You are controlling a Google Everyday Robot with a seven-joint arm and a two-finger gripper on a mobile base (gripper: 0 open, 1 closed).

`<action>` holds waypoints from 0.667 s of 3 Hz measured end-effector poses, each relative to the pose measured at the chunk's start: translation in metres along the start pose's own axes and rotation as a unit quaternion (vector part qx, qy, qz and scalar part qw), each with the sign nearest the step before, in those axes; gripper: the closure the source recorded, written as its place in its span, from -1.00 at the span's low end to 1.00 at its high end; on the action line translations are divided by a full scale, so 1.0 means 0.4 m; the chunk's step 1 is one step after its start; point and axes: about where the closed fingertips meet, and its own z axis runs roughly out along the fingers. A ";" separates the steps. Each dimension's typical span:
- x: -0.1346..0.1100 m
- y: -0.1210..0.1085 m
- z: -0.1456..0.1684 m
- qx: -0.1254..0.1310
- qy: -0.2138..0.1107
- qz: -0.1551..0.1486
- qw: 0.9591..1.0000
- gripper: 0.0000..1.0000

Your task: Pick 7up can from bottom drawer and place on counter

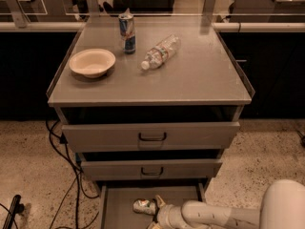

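Observation:
My gripper needs to close on the 7up can's end (150,207) facing my white arm, inside the open bottom drawer.
The 7up can (144,206) lies on its side on the grey floor of the open bottom drawer (119,211), near the drawer's middle. My gripper (158,209) reaches in from the lower right on a white arm (224,216), and its tip is right against the can's right end. The counter (190,78) is the flat grey top of the cabinet above.
On the counter stand a white bowl (92,63) at the left and a tall blue-silver can (127,32) at the back, and a clear plastic bottle (159,52) lies in the middle. The two upper drawers (151,136) are shut. Black cables (66,175) trail on the floor at the left.

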 end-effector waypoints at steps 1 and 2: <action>0.000 0.000 0.000 0.000 0.000 0.000 1.000 -1.00; -0.017 -0.014 0.034 0.012 -0.004 -0.014 1.000 -1.00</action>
